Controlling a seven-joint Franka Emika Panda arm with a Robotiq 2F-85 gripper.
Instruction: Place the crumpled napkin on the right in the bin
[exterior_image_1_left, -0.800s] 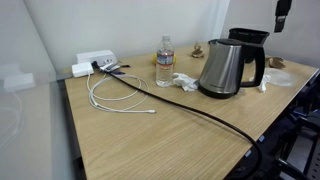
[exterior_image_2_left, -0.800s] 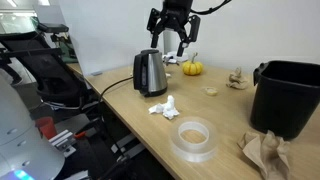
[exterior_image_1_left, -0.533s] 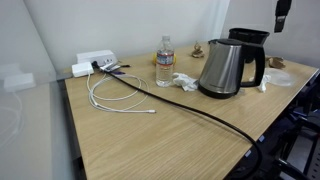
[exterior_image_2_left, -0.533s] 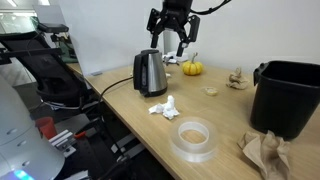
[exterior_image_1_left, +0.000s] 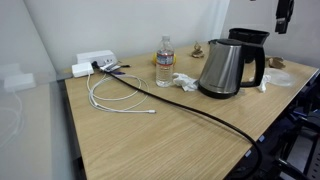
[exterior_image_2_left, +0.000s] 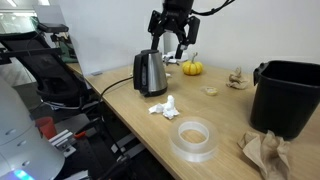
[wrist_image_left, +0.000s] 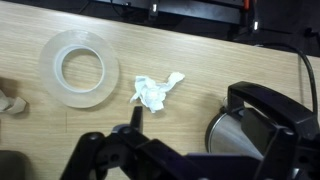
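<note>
Next, my gripper closes on the thick crumpled part (exterior_image_1_left: 263, 86) (wrist_image_left: 151, 95) of the white napkin that lies between the steel kettle's handle and the clear tape roll.
A white crumpled napkin (exterior_image_2_left: 164, 107) lies on the wooden table beside the steel kettle (exterior_image_2_left: 150, 72); it also shows in the wrist view (wrist_image_left: 156, 91) and in an exterior view (exterior_image_1_left: 183, 82). A brown crumpled napkin (exterior_image_2_left: 265, 155) lies at the table's near corner, by the black bin (exterior_image_2_left: 288, 97). My gripper (exterior_image_2_left: 172, 46) hangs open and empty above the table beside the kettle, well above the white napkin. In the wrist view its dark fingers (wrist_image_left: 215, 130) show beside the kettle (wrist_image_left: 265, 125) below.
A clear tape roll (exterior_image_2_left: 194, 138) lies between the two napkins. A small pumpkin (exterior_image_2_left: 190, 68), a water bottle (exterior_image_1_left: 164, 60), white cables (exterior_image_1_left: 115, 95) and a power strip (exterior_image_1_left: 95, 62) sit on the table. A black cable (exterior_image_1_left: 200, 112) crosses the tabletop.
</note>
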